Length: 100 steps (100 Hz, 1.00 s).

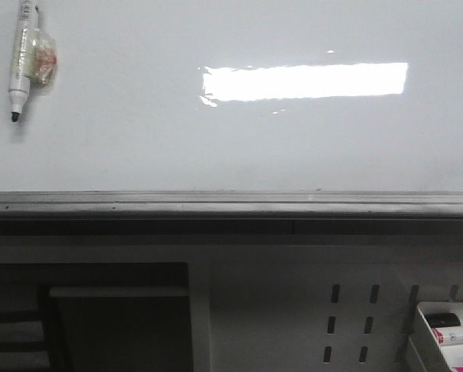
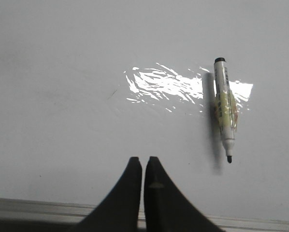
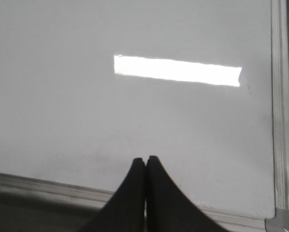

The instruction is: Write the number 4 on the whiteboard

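My left gripper will close on the taped part of the body (image 1: 20, 68) (image 2: 226, 119) of the white marker, toward its black tip, so that tip stays free to write.
The whiteboard (image 1: 138, 147) is glossy white with a bright rectangular glare and a grey metal ledge (image 1: 231, 203) along its near edge. It also shows in the left wrist view (image 2: 62, 96) and the right wrist view (image 3: 62, 121). No number 4 shows on it. A white marker (image 1: 20, 62) with a black tip lies on the board at the far left, uncapped, with clear tape around its barrel; it also shows in the left wrist view (image 2: 225, 108). My left gripper (image 2: 143, 158) is shut and empty, apart from the marker. My right gripper (image 3: 145, 157) is shut and empty near the ledge.
Below the ledge is a grey perforated panel (image 1: 348, 325) and a dark opening with a shelf (image 1: 115, 318). A white tray (image 1: 448, 329) with markers sits at the lower right. The board's metal frame corner (image 3: 280, 212) shows in the right wrist view.
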Tool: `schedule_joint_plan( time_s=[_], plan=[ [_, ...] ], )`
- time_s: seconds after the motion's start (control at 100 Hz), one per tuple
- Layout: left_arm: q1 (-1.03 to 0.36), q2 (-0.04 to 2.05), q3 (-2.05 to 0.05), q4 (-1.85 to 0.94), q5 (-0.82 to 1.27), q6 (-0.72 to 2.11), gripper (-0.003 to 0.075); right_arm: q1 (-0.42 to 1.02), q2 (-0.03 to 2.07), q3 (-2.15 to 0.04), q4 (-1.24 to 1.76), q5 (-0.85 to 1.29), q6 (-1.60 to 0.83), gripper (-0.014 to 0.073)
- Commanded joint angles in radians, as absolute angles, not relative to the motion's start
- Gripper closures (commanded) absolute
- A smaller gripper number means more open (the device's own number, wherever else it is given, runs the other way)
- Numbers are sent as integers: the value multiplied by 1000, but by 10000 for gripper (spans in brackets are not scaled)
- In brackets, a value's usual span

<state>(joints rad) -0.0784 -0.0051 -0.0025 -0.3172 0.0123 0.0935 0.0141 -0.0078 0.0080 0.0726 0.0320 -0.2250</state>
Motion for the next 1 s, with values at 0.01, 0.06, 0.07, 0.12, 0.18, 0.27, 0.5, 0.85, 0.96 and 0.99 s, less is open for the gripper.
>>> schedule_joint_plan(
  time_s=[0.01, 0.06, 0.07, 0.12, 0.18, 0.27, 0.5, 0.85, 0.96, 0.99],
  plan=[
    [-74, -32, 25, -473, -83, 83, 741, 8, -31, 28, 135, -96, -227, 659],
    [-74, -32, 25, -586, -97, 83, 741, 8, -31, 28, 187, -110, -227, 659],
    [-74, -32, 25, -615, -103, 83, 741, 8, -31, 28, 198, -112, -227, 659],
    [-74, -32, 23, -716, -112, 83, 741, 8, -31, 28, 305, -123, -227, 659],
    [-74, -32, 17, -797, -113, 83, 741, 8, -31, 28, 462, -130, -227, 659],
    [-74, -32, -5, -818, -93, 83, 741, 8, -31, 24, 646, -134, -227, 659],
    [-74, 27, -168, -670, 72, 90, 741, 8, 26, -122, 655, 50, -286, 655],
    [-74, 434, -533, -478, 356, 232, 741, 8, 478, -436, 633, 323, -366, 655],
    [-74, 530, -587, -520, 381, 270, 740, 8, 567, -489, 633, 363, -366, 655],
    [-74, 549, -594, -542, 384, 281, 738, 10, 582, -498, 633, 367, -366, 655]
  ],
)
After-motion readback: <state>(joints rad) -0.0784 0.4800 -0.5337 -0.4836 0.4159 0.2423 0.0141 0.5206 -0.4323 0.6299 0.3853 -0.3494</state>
